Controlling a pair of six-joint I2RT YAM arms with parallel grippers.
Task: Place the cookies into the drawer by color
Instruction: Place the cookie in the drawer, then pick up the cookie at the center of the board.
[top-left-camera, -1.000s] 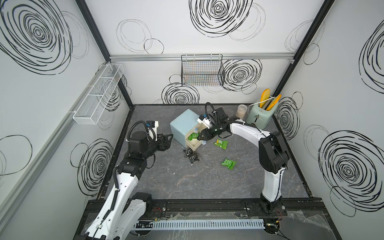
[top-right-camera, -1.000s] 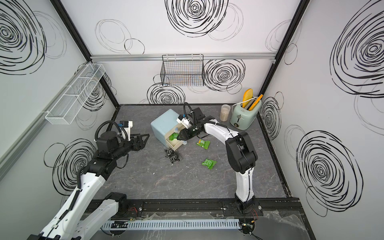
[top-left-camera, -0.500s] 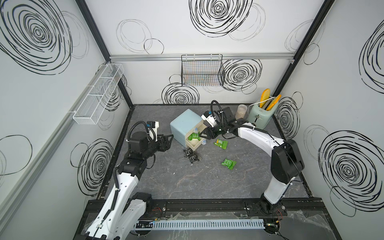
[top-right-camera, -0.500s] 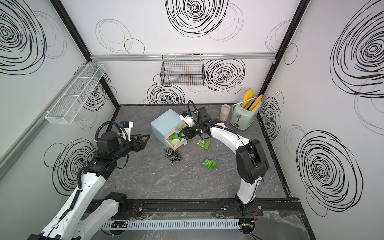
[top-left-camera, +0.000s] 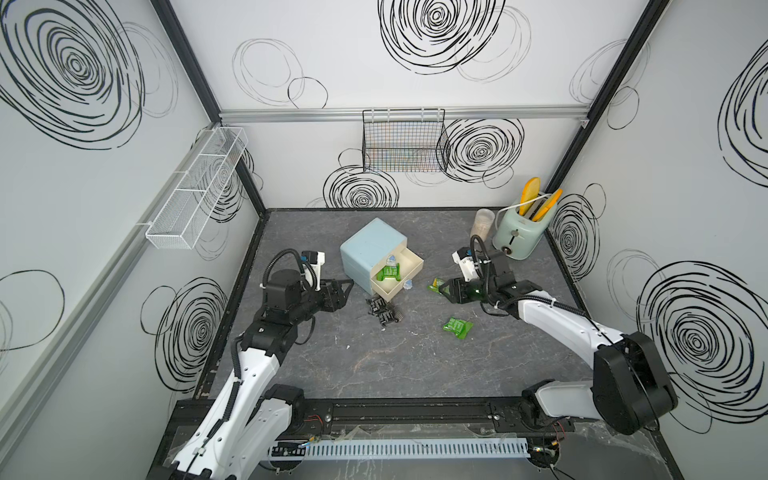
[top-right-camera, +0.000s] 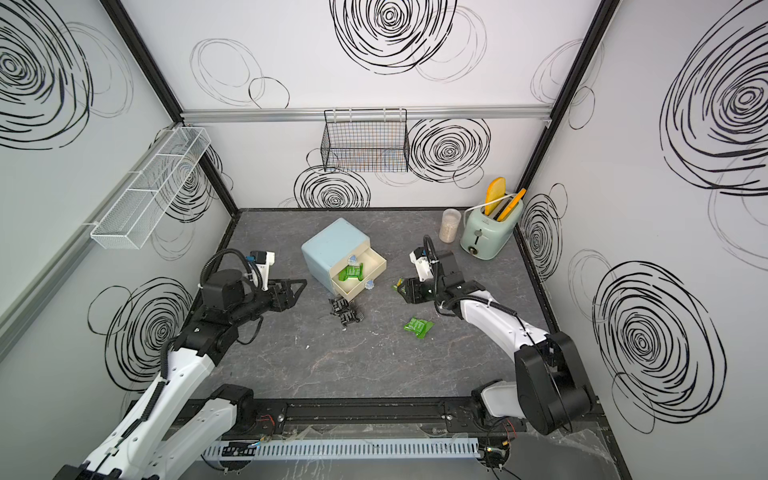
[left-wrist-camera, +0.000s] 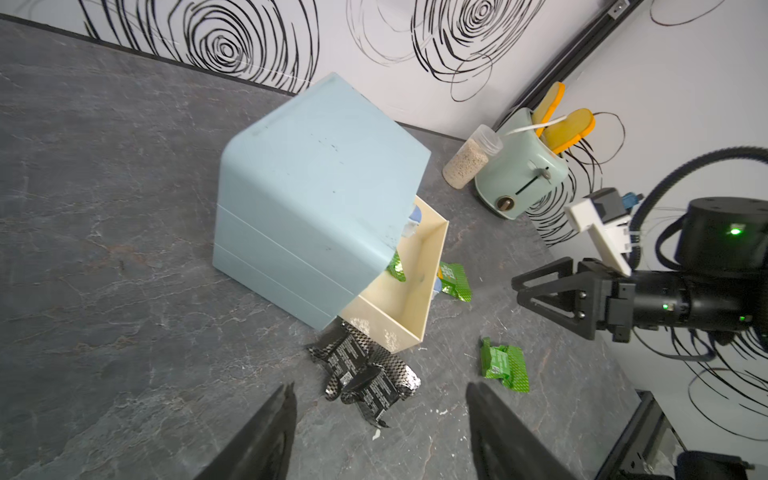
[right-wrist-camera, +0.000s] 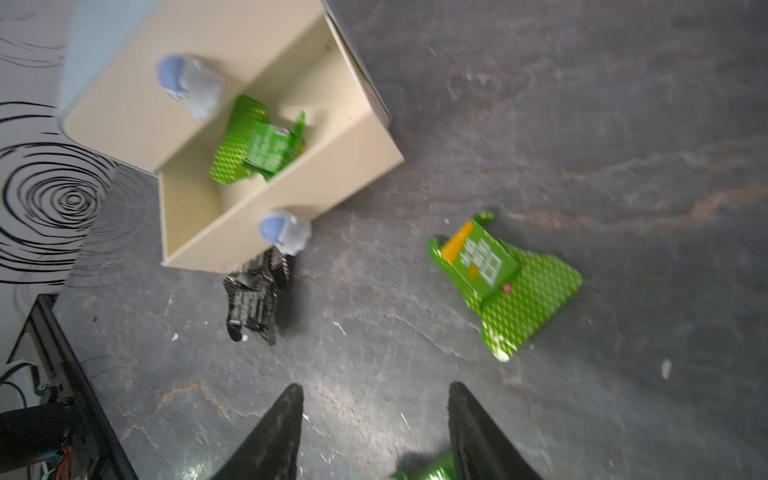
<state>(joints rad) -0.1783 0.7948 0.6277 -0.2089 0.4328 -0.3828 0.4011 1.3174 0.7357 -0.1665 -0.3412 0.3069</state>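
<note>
I will close my right gripper on the edge (top-left-camera: 468, 325), away from the black packets, of the green packet nearest the black bar.
The pale-blue cabinet (top-left-camera: 372, 249) (top-right-camera: 334, 249) (left-wrist-camera: 316, 187) has one cream drawer (top-left-camera: 415, 266) (top-right-camera: 377, 264) (left-wrist-camera: 432, 282) (right-wrist-camera: 291, 195) pulled out. One green cookie packet (top-left-camera: 388, 272) (top-right-camera: 351, 272) (right-wrist-camera: 257, 143) lies inside it. Two more green packets lie on the table (top-left-camera: 435, 286) (top-left-camera: 457, 327) (right-wrist-camera: 503, 282) (left-wrist-camera: 505, 365). Black packets (top-left-camera: 384, 311) (top-right-camera: 345, 311) (left-wrist-camera: 365, 374) (right-wrist-camera: 253, 299) are heaped at the drawer's front corner. My right gripper (top-left-camera: 442, 287) (top-right-camera: 399, 289) (right-wrist-camera: 375, 387) is open and holds nothing, right of the drawer beside a green packet. My left gripper (top-left-camera: 347, 286) (top-right-camera: 303, 284) (left-wrist-camera: 379, 388) is open, left of the cabinet.
A mint toaster (top-left-camera: 519, 232) with yellow slices and a clear jar (top-left-camera: 482, 222) stand at the back right. A wire basket (top-left-camera: 405, 141) hangs on the back wall, a white mesh shelf (top-left-camera: 195, 187) on the left wall. A black rail (top-left-camera: 395, 415) runs along the front edge.
My right gripper has pulled back from the drawer to the right and opened wider, leaving a green packet in the drawer. The left arm has moved slightly to the right.
</note>
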